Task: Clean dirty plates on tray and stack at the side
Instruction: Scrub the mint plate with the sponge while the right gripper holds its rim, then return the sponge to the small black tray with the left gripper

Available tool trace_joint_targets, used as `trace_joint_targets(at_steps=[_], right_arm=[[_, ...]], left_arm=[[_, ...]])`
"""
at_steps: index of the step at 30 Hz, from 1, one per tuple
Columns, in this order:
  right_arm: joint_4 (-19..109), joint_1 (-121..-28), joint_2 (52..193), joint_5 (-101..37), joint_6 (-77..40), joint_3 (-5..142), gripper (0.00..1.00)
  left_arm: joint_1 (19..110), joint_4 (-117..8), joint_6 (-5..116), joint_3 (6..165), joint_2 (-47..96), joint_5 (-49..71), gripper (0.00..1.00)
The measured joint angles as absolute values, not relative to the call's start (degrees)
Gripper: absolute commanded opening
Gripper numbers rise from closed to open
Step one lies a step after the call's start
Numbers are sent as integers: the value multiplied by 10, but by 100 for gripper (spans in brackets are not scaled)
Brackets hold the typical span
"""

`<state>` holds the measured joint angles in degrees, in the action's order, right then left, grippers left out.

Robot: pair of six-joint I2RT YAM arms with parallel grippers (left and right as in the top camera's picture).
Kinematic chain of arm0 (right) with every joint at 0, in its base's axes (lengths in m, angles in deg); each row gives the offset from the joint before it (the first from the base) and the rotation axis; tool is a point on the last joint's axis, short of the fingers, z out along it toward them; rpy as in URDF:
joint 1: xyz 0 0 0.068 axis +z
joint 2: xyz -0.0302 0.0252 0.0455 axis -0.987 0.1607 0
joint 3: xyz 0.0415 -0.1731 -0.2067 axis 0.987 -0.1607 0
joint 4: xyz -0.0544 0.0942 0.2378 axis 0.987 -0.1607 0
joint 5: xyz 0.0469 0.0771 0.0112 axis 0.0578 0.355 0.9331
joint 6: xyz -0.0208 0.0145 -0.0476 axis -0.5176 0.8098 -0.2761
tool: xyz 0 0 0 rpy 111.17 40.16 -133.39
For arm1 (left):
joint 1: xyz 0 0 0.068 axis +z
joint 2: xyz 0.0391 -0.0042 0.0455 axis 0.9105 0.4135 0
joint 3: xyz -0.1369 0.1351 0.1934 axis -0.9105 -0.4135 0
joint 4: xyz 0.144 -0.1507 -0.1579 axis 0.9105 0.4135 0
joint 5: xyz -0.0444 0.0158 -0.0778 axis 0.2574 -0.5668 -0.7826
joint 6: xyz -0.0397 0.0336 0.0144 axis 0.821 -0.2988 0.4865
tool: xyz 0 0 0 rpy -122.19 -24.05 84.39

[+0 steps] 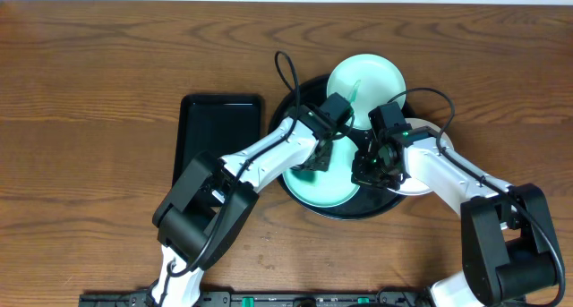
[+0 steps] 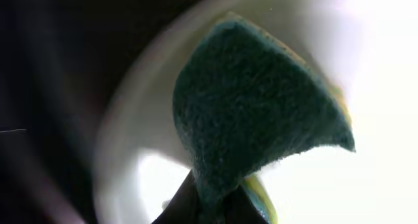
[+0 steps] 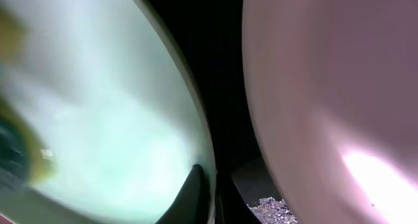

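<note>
The robot's left gripper should release the green sponge near the middle of the smaller rectangular black tray (image 1: 209,152).
The round black tray (image 1: 303,99) holds a mint-green plate (image 1: 328,192) at its front. A second mint-green plate (image 1: 367,74) lies at the back over the tray's rim. A white plate (image 1: 414,187) lies at the right, mostly under my right arm. My left gripper (image 1: 315,159) is shut on a dark green sponge (image 2: 255,113) with a yellow layer and presses it on the front plate (image 2: 150,178). My right gripper (image 1: 365,170) is shut on that plate's right rim (image 3: 208,152). The white plate (image 3: 326,87) sits just beside it.
A smaller rectangular black tray (image 1: 221,137) lies on the wooden table left of the round tray. Cables loop over the back plate. The black tray floor (image 3: 215,67) shows between the two plates.
</note>
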<state>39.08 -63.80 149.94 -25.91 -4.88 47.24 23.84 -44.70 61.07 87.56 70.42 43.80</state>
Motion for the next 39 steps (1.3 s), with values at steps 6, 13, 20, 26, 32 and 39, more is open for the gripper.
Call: trace_joint_targets(at_steps=[6, 13, 20, 26, 32, 39], right_arm=[[391, -638, 1499, -259, -49, 472, 1], [391, -638, 1499, -259, -49, 472, 1], [391, -638, 1499, -261, -49, 472, 1], [391, -638, 1499, -264, -49, 473, 1], [391, -638, 1499, -265, -49, 473, 1], [391, -638, 1499, -266, -49, 473, 1]], left_arm=[[236, -397, 619, 888, 706, 517, 7], [237, -359, 628, 909, 703, 509, 7], [282, -303, 627, 909, 590, 497, 7], [393, -289, 612, 909, 499, 500, 8], [524, -358, 583, 836, 530, 461, 7], [599, -393, 546, 779, 577, 350, 49]])
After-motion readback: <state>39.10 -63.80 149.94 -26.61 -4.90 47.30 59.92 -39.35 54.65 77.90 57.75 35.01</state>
